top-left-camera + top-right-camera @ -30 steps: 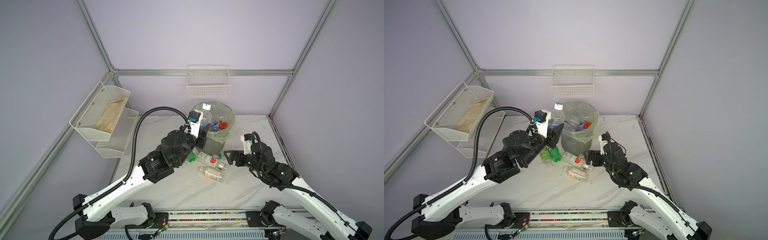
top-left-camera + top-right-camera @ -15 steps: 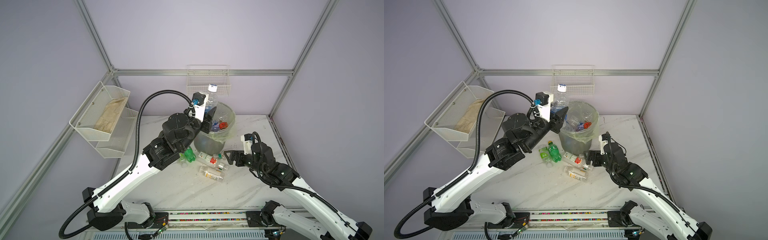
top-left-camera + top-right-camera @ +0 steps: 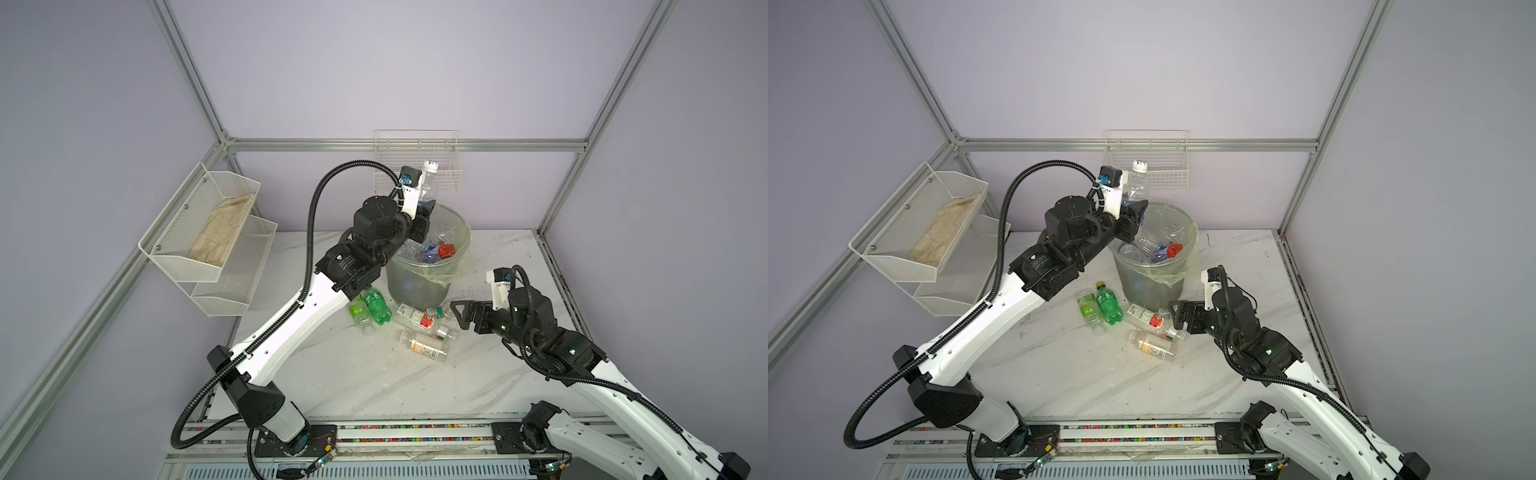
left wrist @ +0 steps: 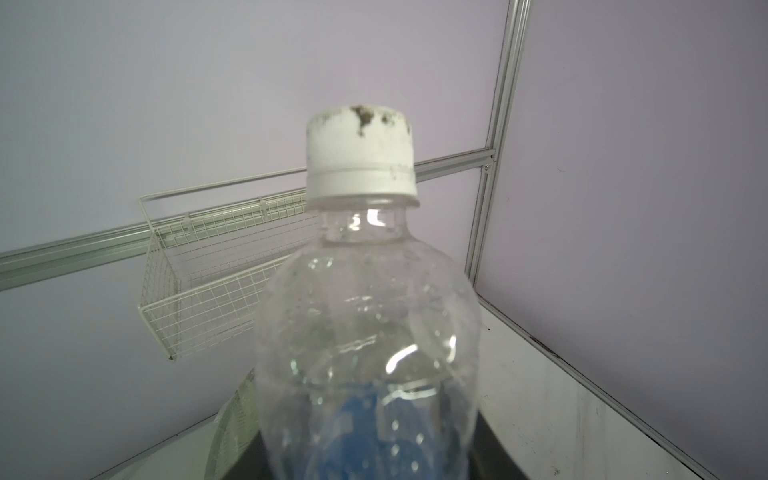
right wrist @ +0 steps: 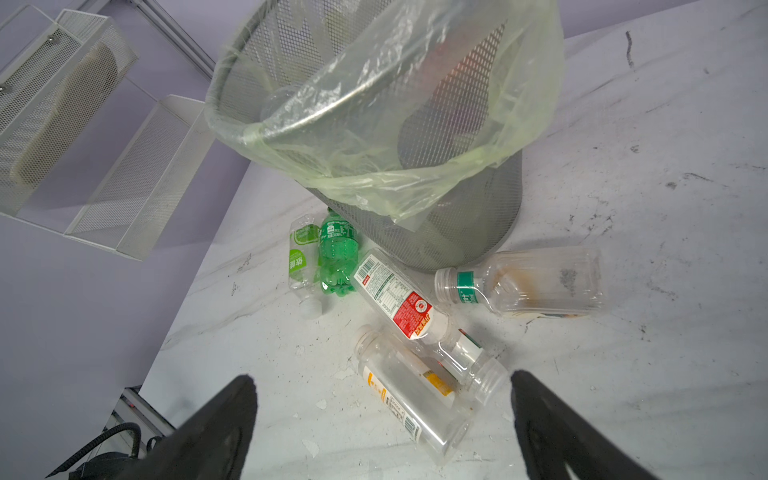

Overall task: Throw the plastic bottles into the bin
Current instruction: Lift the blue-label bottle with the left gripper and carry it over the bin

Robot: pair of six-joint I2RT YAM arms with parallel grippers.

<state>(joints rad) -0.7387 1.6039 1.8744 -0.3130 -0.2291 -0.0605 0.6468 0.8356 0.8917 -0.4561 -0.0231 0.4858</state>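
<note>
My right gripper is to go next to the middle of the orange-labelled bottle's body (image 3: 424, 345) (image 5: 411, 390), beside the red-labelled bottle, and close there.
My left gripper (image 3: 420, 216) is shut on a clear bottle (image 3: 429, 188) with a white cap (image 4: 360, 150) and a blue label. It holds the bottle upright above the far-left rim of the bin (image 3: 415, 286), a grey mesh wastebasket with a pale-green liner (image 5: 415, 174). Several bottles lie in the bin. On the table in front of it lie a green bottle (image 5: 336, 253), a lime-labelled one (image 5: 300, 262), a red-labelled one (image 5: 401, 301), an orange-labelled one (image 5: 409, 401) and a teal-banded one (image 5: 532, 282). My right gripper (image 5: 382, 382) hovers open over the orange-labelled bottle, touching nothing.
A white wire basket (image 3: 415, 166) hangs on the back wall just behind the held bottle. Two white mesh shelves (image 3: 216, 286) are fixed to the left wall, the upper one holding a beige cloth (image 3: 220, 228). An aluminium frame post (image 3: 557, 195) stands at the table's back right corner.
My left arm has moved the white-capped bottle towards the back of the bin. The right arm has shifted slightly to the right, and the bottles on the table have not moved.
</note>
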